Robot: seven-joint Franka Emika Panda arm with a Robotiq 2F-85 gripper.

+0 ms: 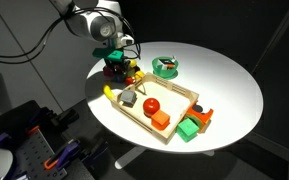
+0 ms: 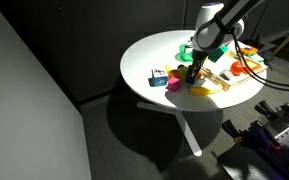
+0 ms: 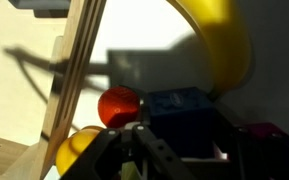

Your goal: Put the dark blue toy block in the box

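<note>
My gripper is holding the dark blue toy block. It will let go of the block in the box's back corner [image 1: 152, 83] [image 3: 19, 100], behind the red ball.
The dark blue toy block [image 3: 179, 105] is held between my jaws in the wrist view. A red ball [image 3: 118, 105] is at its left and a yellow curved piece [image 3: 224, 40] is beyond it. My gripper [image 3: 184, 140] is low over a cluster of toys just outside the box's corner, as both exterior views show [image 1: 117, 66] [image 2: 191, 72]. Its fingers stand either side of the block, closed on it. The box is a light-wood tray [image 1: 132, 116] [image 2: 234, 85]. Its wall runs up the left of the wrist view [image 3: 74, 70].
Inside the tray are a grey block [image 1: 130, 98], a red ball [image 1: 151, 104] and an orange block [image 1: 161, 122]. A green block [image 1: 189, 129] lies at its far corner. A round green dish [image 1: 166, 67] stands behind it. Loose blue and yellow pieces [image 2: 162, 79] lie near the table edge.
</note>
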